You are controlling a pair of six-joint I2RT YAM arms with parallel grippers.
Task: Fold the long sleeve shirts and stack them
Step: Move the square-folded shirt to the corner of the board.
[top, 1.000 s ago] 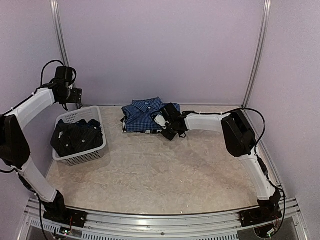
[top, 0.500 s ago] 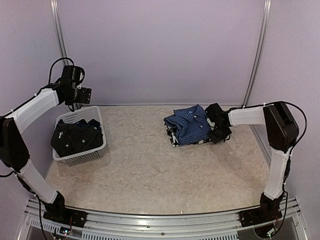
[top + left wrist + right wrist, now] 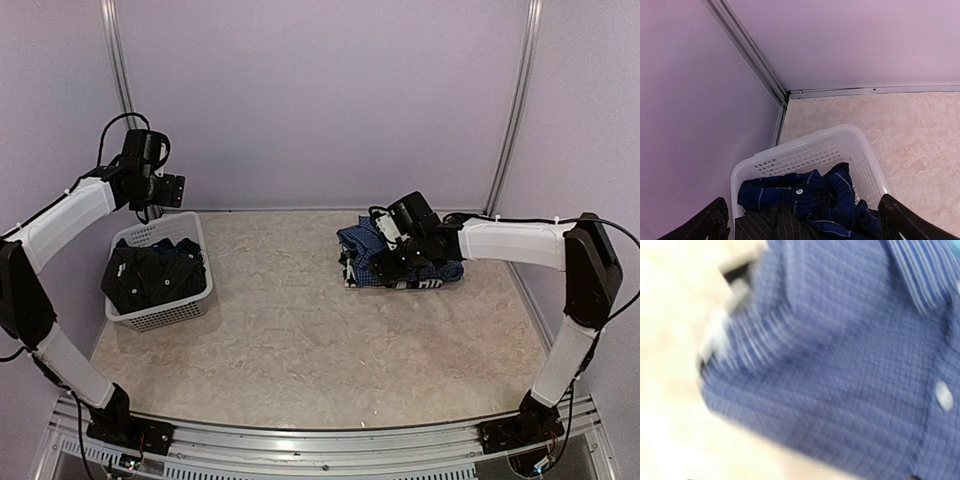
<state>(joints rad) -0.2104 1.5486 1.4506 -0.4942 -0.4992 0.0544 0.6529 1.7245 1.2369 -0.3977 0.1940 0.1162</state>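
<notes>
Next, I should reach my left gripper into the white lattice basket and grip the black pinstriped shirt's crumpled folds (image 3: 183, 264) beside the dark blue plaid shirt.
A folded blue-and-white checked shirt (image 3: 362, 243) lies on the table at the back right, with a dark edge showing beneath it. My right gripper (image 3: 385, 264) hovers right over its near side. The right wrist view is a blur filled by that checked shirt (image 3: 840, 365), and my fingers do not show there. A dark blue plaid shirt (image 3: 810, 187) and a black pinstriped shirt (image 3: 767, 225) lie crumpled in the white lattice basket (image 3: 805, 150). My left gripper (image 3: 802, 210) hangs open above the basket, holding nothing.
The basket (image 3: 190, 300) stands at the back left against the side wall. Purple walls with metal corner posts (image 3: 510, 110) close in the table on three sides. The right arm (image 3: 520, 240) stretches along the back right edge.
The folded checked shirt has slid from the back middle to the back right. My right gripper swung from its right side to above it. The left arm lifted slightly and moved a little to the right.
</notes>
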